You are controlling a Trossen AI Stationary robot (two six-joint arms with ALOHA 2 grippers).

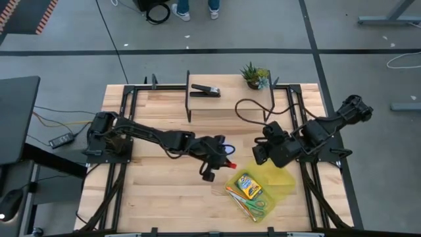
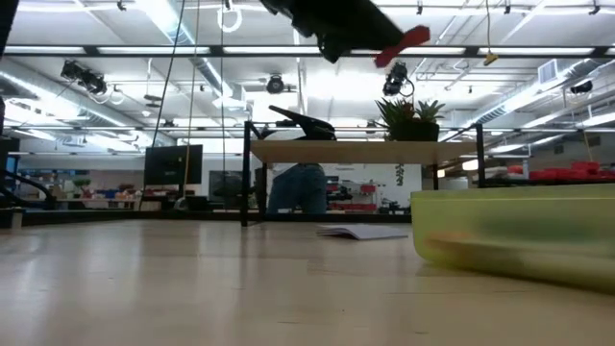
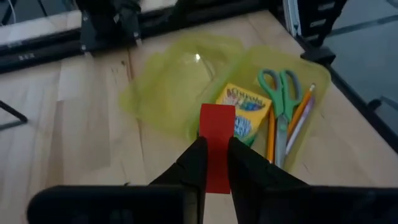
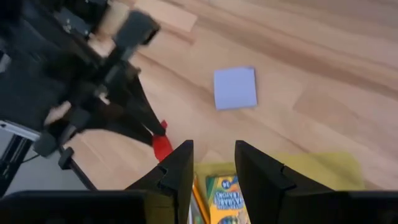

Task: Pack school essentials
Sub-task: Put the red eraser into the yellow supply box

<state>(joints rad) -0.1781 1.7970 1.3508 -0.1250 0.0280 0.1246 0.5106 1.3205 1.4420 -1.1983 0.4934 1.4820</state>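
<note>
My left gripper is to release the red piece, now hanging just beside the container, inside the yellow-green container (image 1: 236,190) (image 3: 260,150), between the crayon box and the blades of the scissors.
My left gripper (image 3: 216,148) is shut on a small red piece (image 3: 216,124) and hangs in the air just left of the open yellow-green container (image 1: 258,197). In the container lie the crayon box (image 3: 244,111), green-handled scissors (image 3: 280,84) and orange and pink pencils (image 3: 292,124). The pale blue notepad (image 4: 235,88) lies flat on the table, partly under the left arm in the high view. My right gripper (image 4: 212,167) is open, above the container's far edge, touching nothing. My left gripper pinches the red piece between its two fingers (image 3: 196,158), at the piece's rear part (image 3: 217,163). The front part (image 3: 217,118) sticks out past the fingertips. The fingers come from the table's left, slanting down. The piece (image 2: 402,43) is lifted clear, high above the table.
The container's clear lid (image 1: 281,176) lies open on its far right side. A black stapler (image 1: 205,91) and a small potted plant (image 1: 254,76) stand on a raised shelf at the far edge. Bare wood lies to the left and near side. A person's legs (image 2: 296,189) show beyond the table.
</note>
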